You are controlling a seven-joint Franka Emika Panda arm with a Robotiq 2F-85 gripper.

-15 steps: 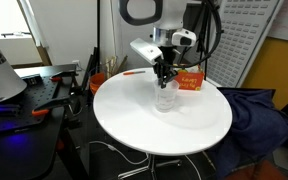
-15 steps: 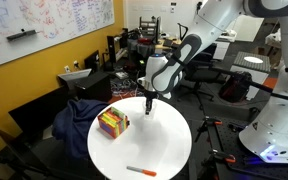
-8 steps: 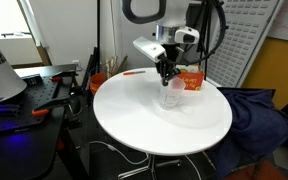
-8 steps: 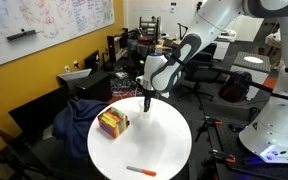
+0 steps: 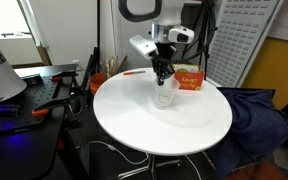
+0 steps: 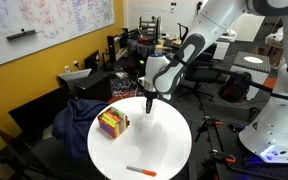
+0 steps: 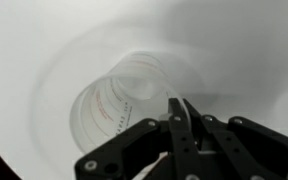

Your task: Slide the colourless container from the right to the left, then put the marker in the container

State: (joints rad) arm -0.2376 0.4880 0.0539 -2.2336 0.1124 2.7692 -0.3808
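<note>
I will use my gripper to set the colourless container down on the white table (image 5: 147, 83) between the marker and the orange-red box.
The colourless container (image 5: 165, 96) is a see-through plastic cup standing on the round white table (image 5: 154, 125), next to the orange-red box. It fills the middle of the wrist view (image 7: 119, 105). My gripper (image 5: 163, 76) points straight down onto it, with its fingers pinched on the cup's rim (image 7: 176, 108). In an exterior view the gripper (image 6: 149, 104) hides only the top of the cup. The marker (image 6: 140, 171) is a thin orange-red stick lying near the table's edge, far from the cup; it also shows in an exterior view (image 5: 134, 72).
An orange-red box with a white label (image 5: 189, 80) stands just beside the cup, and shows again in an exterior view (image 6: 112, 123). A dark blue cloth (image 5: 259, 115) is draped beside the table. Desks and chairs surround it.
The gripper and cup shifted slightly, and the gripper rose a little and closed further; otherwise nothing moved. The marker has not moved.
</note>
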